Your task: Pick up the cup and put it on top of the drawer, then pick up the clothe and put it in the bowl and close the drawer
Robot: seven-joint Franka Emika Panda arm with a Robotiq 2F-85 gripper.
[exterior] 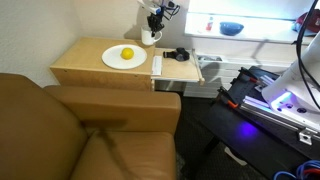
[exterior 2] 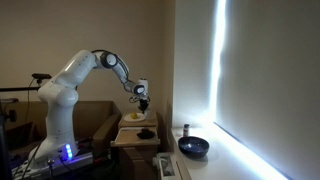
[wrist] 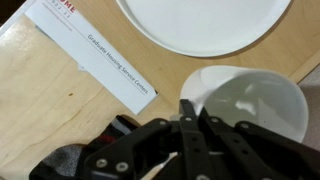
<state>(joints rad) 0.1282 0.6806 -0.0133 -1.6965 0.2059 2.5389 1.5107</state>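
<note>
My gripper is going to let go of the white cup, now at the cabinet top's back, on the light-wood cabinet top beside the white plate (exterior: 147, 46) (wrist: 240, 100), toward the back wall.
My gripper (wrist: 194, 107) is shut on the rim of the white cup (wrist: 250, 100), with one finger inside it and one outside. In an exterior view the cup (exterior: 150, 37) sits at the back of the light-wood cabinet top, under the gripper (exterior: 155, 22) and beside the white plate (exterior: 124, 56). I cannot tell whether the cup touches the wood. The black clothe (exterior: 178, 54) lies in the open drawer (exterior: 185, 72). The dark blue bowl (exterior: 231, 28) stands on the bright sill, apart from the cabinet, and it also shows in the other exterior view as the bowl (exterior 2: 193, 147).
A yellow fruit (exterior: 127, 54) lies on the plate. A white printed card (wrist: 90, 45) rests on the wood between the plate and the drawer. A brown sofa (exterior: 90, 130) fills the foreground. The robot base (exterior 2: 55, 120) stands beside the cabinet.
</note>
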